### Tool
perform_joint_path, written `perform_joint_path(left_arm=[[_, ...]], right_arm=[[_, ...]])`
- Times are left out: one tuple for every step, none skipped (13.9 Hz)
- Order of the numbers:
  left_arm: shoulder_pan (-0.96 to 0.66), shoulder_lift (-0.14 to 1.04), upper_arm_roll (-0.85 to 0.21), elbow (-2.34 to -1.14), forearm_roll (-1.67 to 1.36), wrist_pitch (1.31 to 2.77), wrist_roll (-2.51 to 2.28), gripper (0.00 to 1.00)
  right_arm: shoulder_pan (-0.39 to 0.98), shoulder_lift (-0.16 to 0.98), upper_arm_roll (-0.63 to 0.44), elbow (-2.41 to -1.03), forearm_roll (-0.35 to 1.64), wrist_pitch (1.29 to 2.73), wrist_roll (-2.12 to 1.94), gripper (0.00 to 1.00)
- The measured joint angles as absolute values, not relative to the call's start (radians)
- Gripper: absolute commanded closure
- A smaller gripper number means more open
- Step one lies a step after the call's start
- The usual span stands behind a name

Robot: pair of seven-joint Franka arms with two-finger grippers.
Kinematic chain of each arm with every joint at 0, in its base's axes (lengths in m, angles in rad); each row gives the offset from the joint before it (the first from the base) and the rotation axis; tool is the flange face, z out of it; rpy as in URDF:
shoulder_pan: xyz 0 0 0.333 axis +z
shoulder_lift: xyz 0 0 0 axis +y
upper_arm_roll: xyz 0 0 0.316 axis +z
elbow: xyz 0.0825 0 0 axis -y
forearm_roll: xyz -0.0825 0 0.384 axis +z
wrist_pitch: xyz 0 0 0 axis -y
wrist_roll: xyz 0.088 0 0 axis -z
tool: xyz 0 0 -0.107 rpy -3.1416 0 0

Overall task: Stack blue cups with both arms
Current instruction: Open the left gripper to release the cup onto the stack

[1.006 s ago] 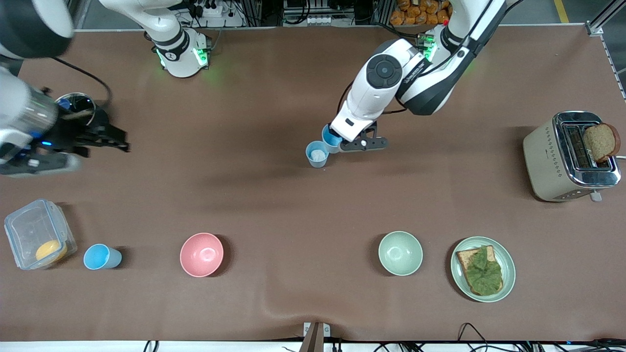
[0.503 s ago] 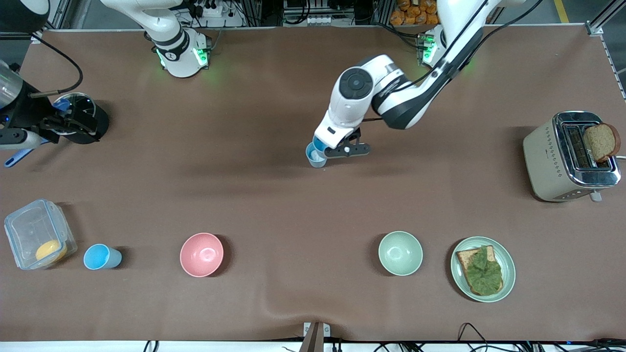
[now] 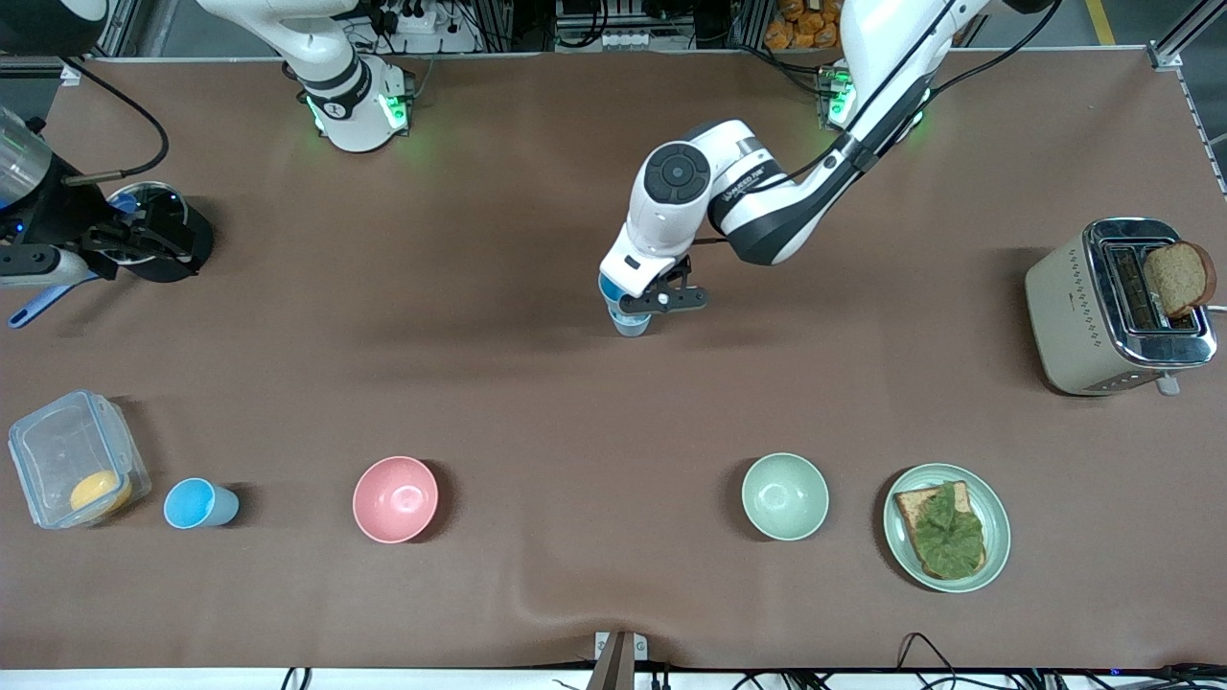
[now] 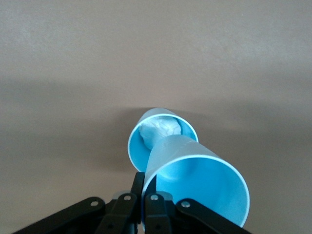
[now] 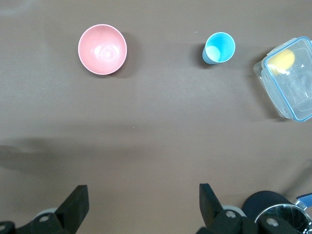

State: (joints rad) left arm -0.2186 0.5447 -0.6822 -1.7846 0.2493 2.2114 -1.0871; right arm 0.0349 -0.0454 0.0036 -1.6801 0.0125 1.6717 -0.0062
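Note:
My left gripper has its blue cup. It will let go of it inside the blue cup standing in the middle of the table (image 3: 626,310) (image 4: 161,137) with the white lump.
My left gripper (image 3: 635,301) is shut on the rim of a blue cup (image 3: 613,287). It holds the cup tilted over a second blue cup (image 3: 631,324) that stands mid-table. In the left wrist view the gripper (image 4: 145,183) pinches the held cup's (image 4: 197,178) wall. That cup's base dips into the standing cup (image 4: 141,141), which has a white lump inside. A third blue cup (image 3: 198,504) stands near the front camera at the right arm's end and also shows in the right wrist view (image 5: 219,48). My right gripper (image 3: 144,241) is open and empty (image 5: 141,204), high beside a black pot.
The black pot (image 3: 163,230) stands at the right arm's end. A clear lidded box (image 3: 67,450) stands beside the third cup. Nearer the front camera are a pink bowl (image 3: 395,498), a pale green bowl (image 3: 784,495) and a plate with toast (image 3: 901,546). A toaster (image 3: 1074,316) stands at the left arm's end.
My left gripper has carried its cup sideways over the standing cup and lowered it. My right arm has drawn back toward its end of the table, by the pot.

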Motion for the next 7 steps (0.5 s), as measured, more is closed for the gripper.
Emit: perform_joint_path(left_arm=[[-0.222, 0.546, -0.682, -1.785, 0.249, 2.211, -1.088, 1.00], [-0.224, 0.549, -0.682, -1.785, 0.249, 2.211, -1.088, 1.00], [-0.224, 0.552, -0.681, -1.785, 0.249, 2.211, -1.088, 1.00], [-0.224, 0.554, -0.679, -1.784, 0.250, 2.211, -1.088, 1.00], [-0.223, 0.556, -0.675, -1.784, 0.250, 2.211, -1.088, 1.00], [-0.221, 0.556, -0.672, -1.783, 0.250, 2.211, -1.088, 1.00], [-0.220, 0.556, -0.669, -1.781, 0.250, 2.211, -1.088, 1.00]], right_arm=[[0.035, -0.045, 0.005, -1.679, 0.012, 1.672, -0.006, 0.00], [0.035, -0.045, 0.005, -1.678, 0.012, 1.672, -0.006, 0.00], [0.036, -0.045, 0.005, -1.677, 0.012, 1.672, -0.007, 0.00], [0.038, -0.045, 0.005, -1.676, 0.012, 1.672, -0.007, 0.00], [0.042, -0.045, 0.006, -1.676, 0.012, 1.672, -0.007, 0.00], [0.045, -0.045, 0.006, -1.676, 0.012, 1.672, -0.007, 0.00], [0.047, -0.045, 0.007, -1.676, 0.012, 1.672, -0.007, 0.00]])
